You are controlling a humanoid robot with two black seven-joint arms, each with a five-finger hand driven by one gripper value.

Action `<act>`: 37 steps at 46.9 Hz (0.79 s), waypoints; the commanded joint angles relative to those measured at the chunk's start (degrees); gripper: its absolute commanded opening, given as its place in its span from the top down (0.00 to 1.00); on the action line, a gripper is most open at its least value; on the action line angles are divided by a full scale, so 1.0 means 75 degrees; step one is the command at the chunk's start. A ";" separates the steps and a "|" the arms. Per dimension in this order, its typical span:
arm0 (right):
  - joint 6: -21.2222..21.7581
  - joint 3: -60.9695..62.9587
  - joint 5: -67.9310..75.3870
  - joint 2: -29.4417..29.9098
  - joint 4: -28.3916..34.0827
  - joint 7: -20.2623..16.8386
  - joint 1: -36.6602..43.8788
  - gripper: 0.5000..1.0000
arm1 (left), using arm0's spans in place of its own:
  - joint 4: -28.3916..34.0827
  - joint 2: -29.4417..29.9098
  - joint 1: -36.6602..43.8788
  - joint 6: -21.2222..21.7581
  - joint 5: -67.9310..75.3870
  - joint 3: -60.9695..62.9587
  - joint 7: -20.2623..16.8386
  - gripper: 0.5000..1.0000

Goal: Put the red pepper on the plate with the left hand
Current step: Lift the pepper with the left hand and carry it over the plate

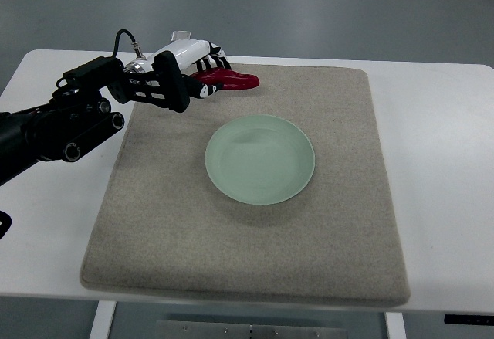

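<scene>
My left gripper is going to let go of the red pepper just beyond the middle of the pale green plate [271, 148].
A long red pepper [235, 82] lies on the grey mat near its far left corner. My left hand [202, 69] reaches in from the left and sits over the pepper's left end, its black-and-white fingers curled around it. The pepper's tip sticks out to the right of the fingers. Whether the pepper is lifted off the mat I cannot tell. A pale green plate [260, 159] rests in the middle of the mat, well below and to the right of the hand, with nothing on it. No right arm shows.
The grey mat [247, 238] covers most of the white table [448, 161]. My black left forearm [54, 127] crosses the table's left side. Grey floor lies beyond the far edge.
</scene>
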 commanded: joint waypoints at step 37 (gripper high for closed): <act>0.0001 0.0000 0.0000 0.0000 -0.0002 -0.0002 0.0002 0.14 | -0.1898 -0.0048 0.0087 -0.0379 0.0517 0.0642 -0.0003 1.00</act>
